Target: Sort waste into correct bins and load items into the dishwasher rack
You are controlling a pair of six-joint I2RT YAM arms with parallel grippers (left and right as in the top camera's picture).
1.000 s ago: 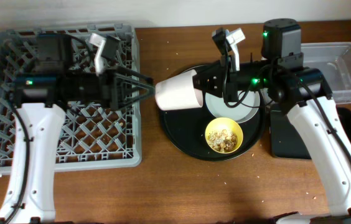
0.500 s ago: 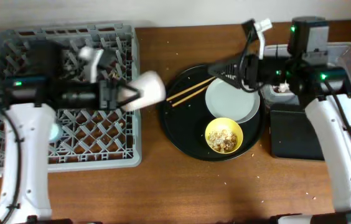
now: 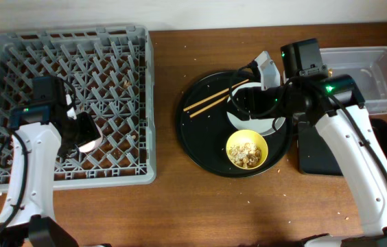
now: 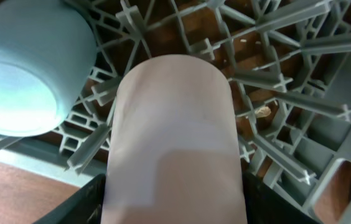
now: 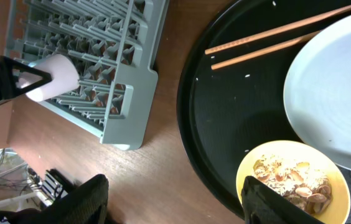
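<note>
Next, I will move my right gripper to the yellow bowl and close it on the bowl's rim (image 3: 228, 147) (image 5: 239, 179), on the side nearest the dishwasher rack.
My left gripper (image 4: 172, 208) is shut on the pink cup (image 4: 172, 124), which is held low over the lattice of the dishwasher rack (image 3: 125, 62) near its front, just right of the middle. In the overhead view the pink cup (image 3: 88, 135) shows just right of the left gripper (image 3: 77, 130). A light-blue cup (image 4: 20, 68) stands in the rack beside it. My right gripper (image 5: 175, 208) hangs open and empty above the round black tray (image 3: 200, 137). On that tray lie the chopsticks (image 3: 214, 98), the pale plate (image 5: 337, 93) and the yellow bowl (image 3: 247, 149) holding food crumbs.
A clear tub (image 3: 375, 72) stands at the far right, with a shallow black tray (image 3: 317, 151) in front of it. Small crumbs are scattered on the wooden table (image 3: 166, 206) around the round tray. The right arm covers part of the plate from overhead.
The pink cup passed from the right gripper to the left. The left arm carried it from beside the round tray to the rack's front, just right of the middle. The right gripper opened and drew back over the tray.
</note>
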